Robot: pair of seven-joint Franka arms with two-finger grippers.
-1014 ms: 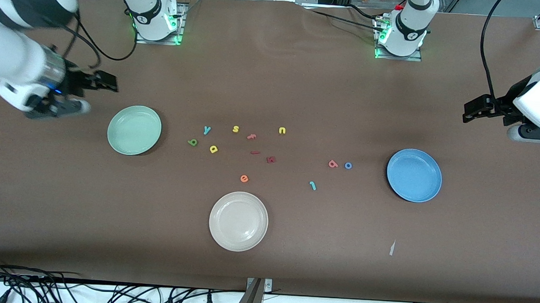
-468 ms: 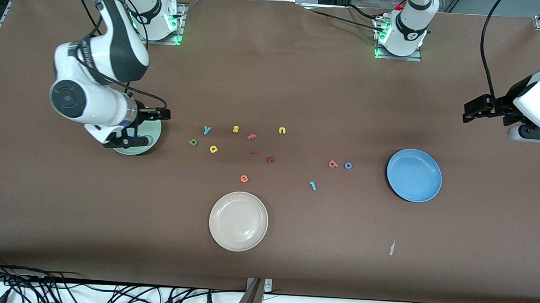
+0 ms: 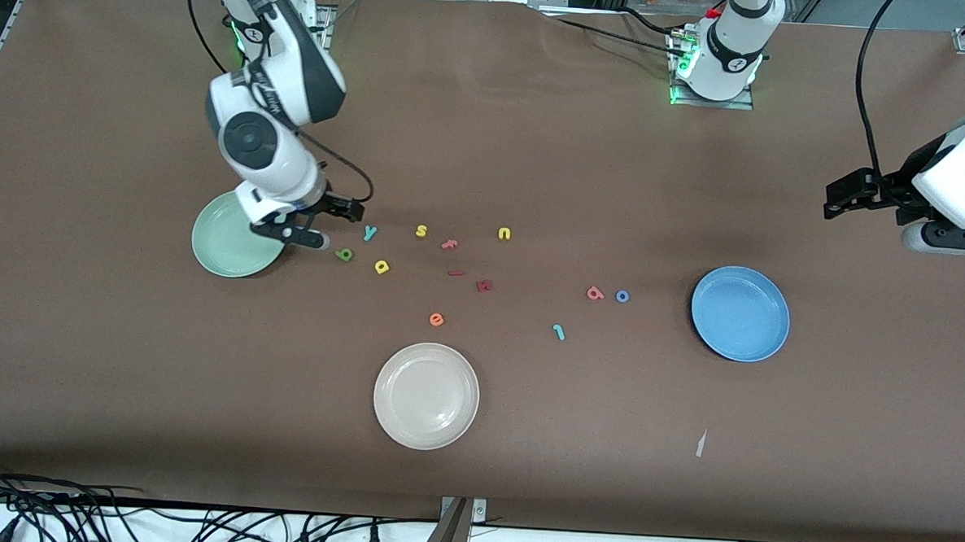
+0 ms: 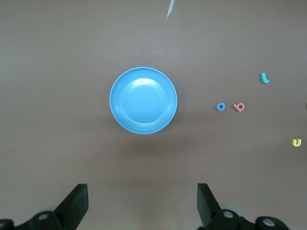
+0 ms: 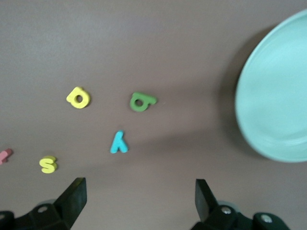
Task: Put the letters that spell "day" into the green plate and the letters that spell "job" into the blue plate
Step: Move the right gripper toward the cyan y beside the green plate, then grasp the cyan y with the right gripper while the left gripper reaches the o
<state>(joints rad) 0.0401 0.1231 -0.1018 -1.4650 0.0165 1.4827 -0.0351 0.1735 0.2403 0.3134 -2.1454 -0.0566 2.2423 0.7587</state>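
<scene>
Next, my right gripper goes to the forked end (image 3: 370, 230) (image 5: 119, 147) of the teal "y" and closes there, because "day" needs that letter.
The dark green letter (image 3: 344, 254) (image 5: 142, 101), the yellow one (image 3: 382, 267) (image 5: 78, 97) and the teal "y" (image 3: 370, 233) (image 5: 118, 143) lie beside the green plate (image 3: 219, 247) (image 5: 278, 115). My right gripper (image 3: 351, 211) (image 5: 139, 203) hangs open and empty over the table between that plate and the "y". The blue "o" (image 3: 622, 296) (image 4: 220, 107), salmon letter (image 3: 595, 293) (image 4: 239, 107) and teal "L" (image 3: 559, 332) (image 4: 264, 77) lie near the empty blue plate (image 3: 740, 313) (image 4: 143, 100). At its own end of the table, my left gripper (image 3: 840, 197) (image 4: 143, 203) waits open in the air.
A cream plate (image 3: 426, 396) sits nearer the front camera. Yellow "s" (image 3: 421, 231), yellow "u" (image 3: 504, 234), orange "e" (image 3: 436, 319), a pink letter (image 3: 449, 243) and dark red letters (image 3: 484, 286) lie mid-table. A paper scrap (image 3: 700, 443) lies toward the front edge.
My right arm has swung from its end of the table across the green plate to the letters beside it. The left arm has barely moved.
</scene>
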